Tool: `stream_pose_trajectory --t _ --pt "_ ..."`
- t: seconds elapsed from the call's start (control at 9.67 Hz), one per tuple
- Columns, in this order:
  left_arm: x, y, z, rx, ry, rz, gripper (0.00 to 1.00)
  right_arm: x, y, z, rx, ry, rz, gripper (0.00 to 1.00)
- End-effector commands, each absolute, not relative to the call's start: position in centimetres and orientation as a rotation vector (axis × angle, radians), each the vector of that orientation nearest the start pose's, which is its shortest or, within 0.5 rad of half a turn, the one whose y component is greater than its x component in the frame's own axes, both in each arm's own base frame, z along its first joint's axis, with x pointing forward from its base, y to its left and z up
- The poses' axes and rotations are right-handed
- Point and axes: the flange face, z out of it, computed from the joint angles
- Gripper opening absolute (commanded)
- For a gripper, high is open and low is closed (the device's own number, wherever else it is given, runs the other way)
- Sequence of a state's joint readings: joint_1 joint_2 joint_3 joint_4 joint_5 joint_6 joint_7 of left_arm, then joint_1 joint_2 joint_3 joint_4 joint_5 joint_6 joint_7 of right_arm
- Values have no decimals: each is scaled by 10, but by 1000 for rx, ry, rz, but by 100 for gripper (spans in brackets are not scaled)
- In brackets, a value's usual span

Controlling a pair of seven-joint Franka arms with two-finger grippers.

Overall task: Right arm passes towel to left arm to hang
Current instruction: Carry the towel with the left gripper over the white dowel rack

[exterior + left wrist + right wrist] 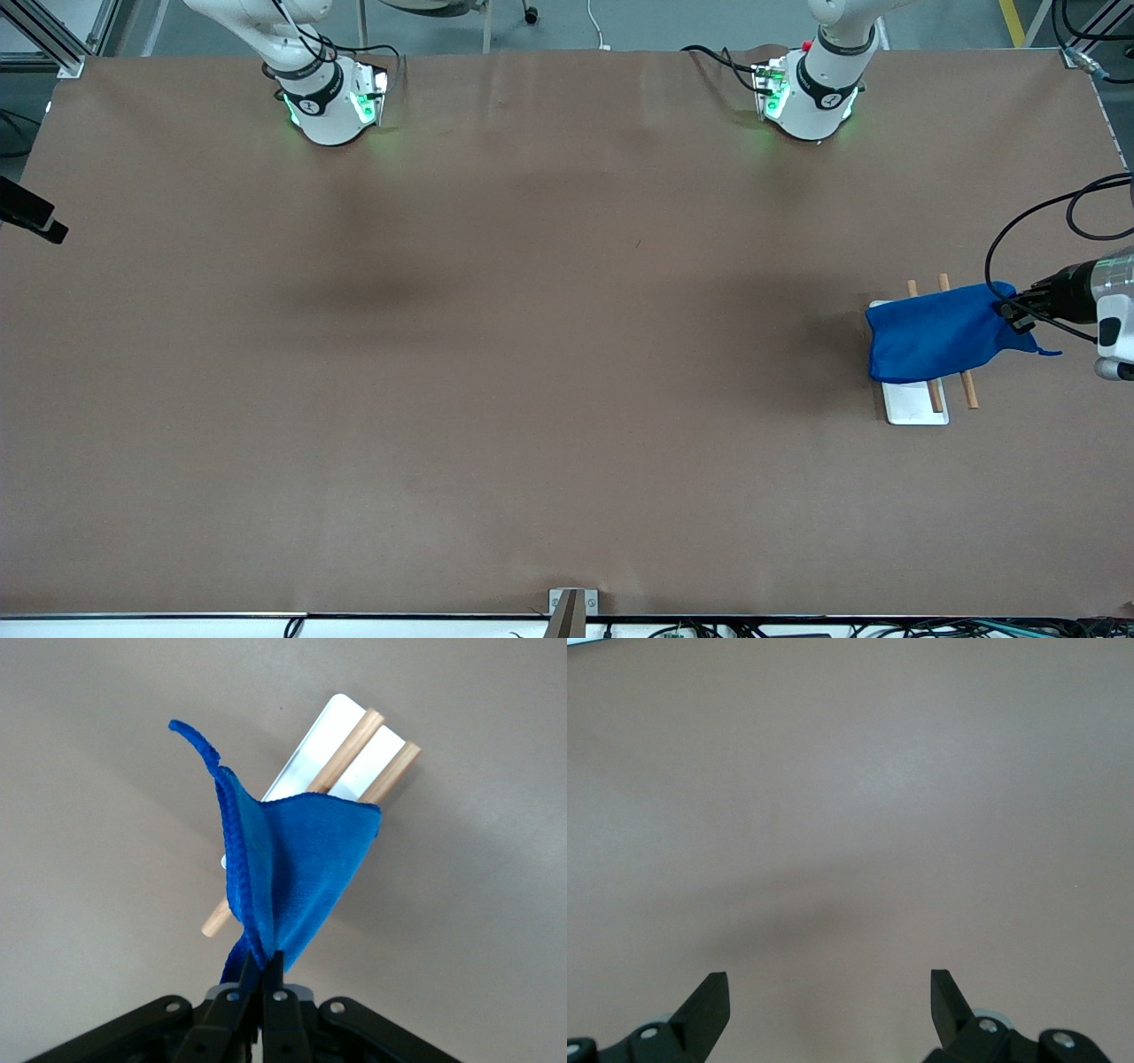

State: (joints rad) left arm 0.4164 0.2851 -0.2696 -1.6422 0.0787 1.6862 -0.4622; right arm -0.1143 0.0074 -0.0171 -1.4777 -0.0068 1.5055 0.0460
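The robot's left gripper needs to release the blue towel draped over the middle of the two wooden rods [917, 335] [299, 828].
The bright blue towel [939, 332] spreads over the middle of two wooden rods [967, 390] that stand on a white base plate [917, 403], at the left arm's end of the table. My left gripper [1010, 310] is beside the rods and shut on one edge of the towel. The left wrist view shows the towel [292, 868] bunched between the shut left gripper [263, 961], with the rods [350, 749] and the plate [328, 726] partly hidden under it. My right gripper [829, 979] is open over bare table, holding nothing.
Brown table covering [532, 354] stretches between the two arm bases [332, 106] [811, 97]. A black cable [1019, 239] loops above the left wrist. A black part [31, 217] juts in at the right arm's end. A small metal bracket [571, 607] sits at the table's nearest edge.
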Motion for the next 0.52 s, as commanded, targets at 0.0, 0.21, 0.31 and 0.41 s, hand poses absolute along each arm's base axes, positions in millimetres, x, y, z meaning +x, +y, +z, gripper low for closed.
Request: stream_pose_trajectory --t 0.0,0.21,0.31,0.41 --pt "592 133 401 -2958 -857 357 1 545 -73 660 -3147 273 -33 100" --pt "590 154 389 -2966 -865 383 1 545 -74 659 -3158 273 -27 100" --pt "588 162 385 -2974 -855 394 2 544 -76 659 -3159 278 -27 100" --pt "588 170 385 -2985 -842 390 2 544 -76 659 -3159 276 -25 100"
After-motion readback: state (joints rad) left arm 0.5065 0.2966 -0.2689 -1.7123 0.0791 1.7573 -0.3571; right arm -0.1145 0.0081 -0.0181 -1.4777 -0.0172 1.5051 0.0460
